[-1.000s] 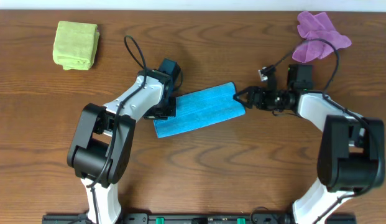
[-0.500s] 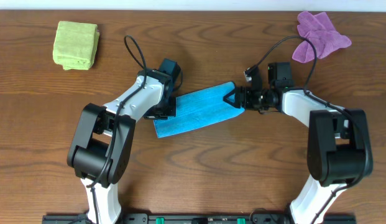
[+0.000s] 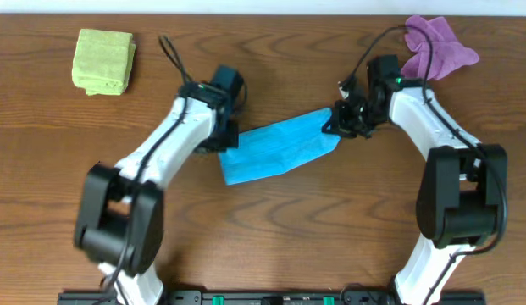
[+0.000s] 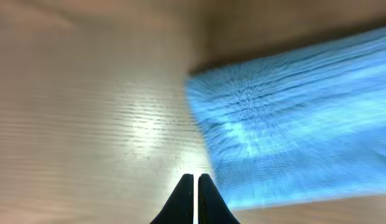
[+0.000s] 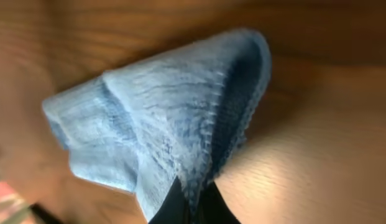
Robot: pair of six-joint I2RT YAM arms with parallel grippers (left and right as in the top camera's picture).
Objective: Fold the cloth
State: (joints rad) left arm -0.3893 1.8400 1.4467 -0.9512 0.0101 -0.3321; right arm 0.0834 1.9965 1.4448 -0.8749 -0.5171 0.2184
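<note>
Next, my right gripper lets go of the raised end of the sky-blue cloth near the left end of the cloth's folded strip (image 3: pixel 273 157) (image 5: pixel 123 132).
The sky-blue cloth (image 3: pixel 278 149) lies as a folded strip slanting across the middle of the table, its right end raised. My right gripper (image 3: pixel 331 125) is shut on that right end. In the right wrist view the terry edge of the cloth (image 5: pixel 161 112) is pinched between the dark fingers of the gripper (image 5: pixel 191 190). My left gripper (image 3: pixel 228 141) sits at the cloth's left end. In the left wrist view this gripper (image 4: pixel 196 178) is shut, nothing between its tips, over bare wood just left of the cloth (image 4: pixel 292 118).
A folded lime-green cloth (image 3: pixel 103 61) lies at the back left of the wooden table (image 3: pixel 263 229). A crumpled purple cloth (image 3: pixel 436 42) lies at the back right, close behind the right arm. Cables loop above both wrists.
The right gripper has shut on the cloth's right end and drawn it back, away from the front edge. The left arm has risen. The cloth has shifted slightly right.
</note>
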